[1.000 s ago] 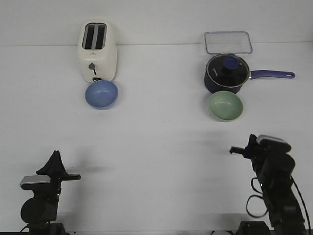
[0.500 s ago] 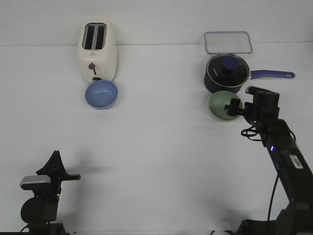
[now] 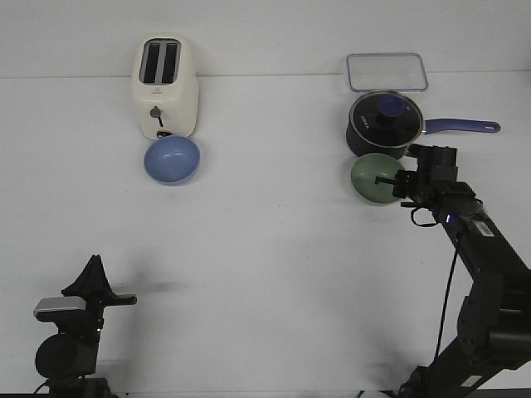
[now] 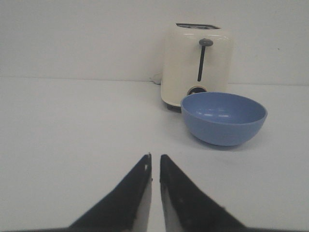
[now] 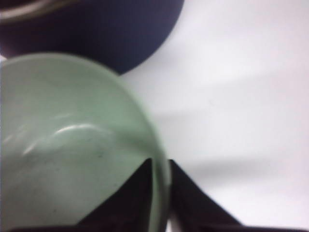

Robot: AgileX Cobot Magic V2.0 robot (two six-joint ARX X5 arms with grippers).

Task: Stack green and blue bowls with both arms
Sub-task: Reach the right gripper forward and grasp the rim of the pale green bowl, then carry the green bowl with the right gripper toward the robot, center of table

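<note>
My right gripper will let go of the green bowl on the bare middle of the table (image 3: pixel 284 279), nearer than the blue bowl.
The pale green bowl (image 3: pixel 375 179) sits in front of the navy saucepan at the right. My right gripper (image 3: pixel 396 181) is shut on its right rim, one finger inside and one outside; the right wrist view shows the green rim (image 5: pixel 157 159) between the fingers. The blue bowl (image 3: pixel 172 159) sits in front of the toaster at the left, and also shows in the left wrist view (image 4: pixel 224 118). My left gripper (image 4: pixel 155 157) is shut and empty, raised at the near left, far short of the blue bowl.
A cream toaster (image 3: pixel 165 86) stands behind the blue bowl. A navy saucepan (image 3: pixel 384 124) with a glass lid and long blue handle touches the green bowl's far side. A clear lidded container (image 3: pixel 387 71) lies behind it.
My right arm reached from the near right out to the green bowl and closed on its right rim. The left arm and blue bowl have not moved.
</note>
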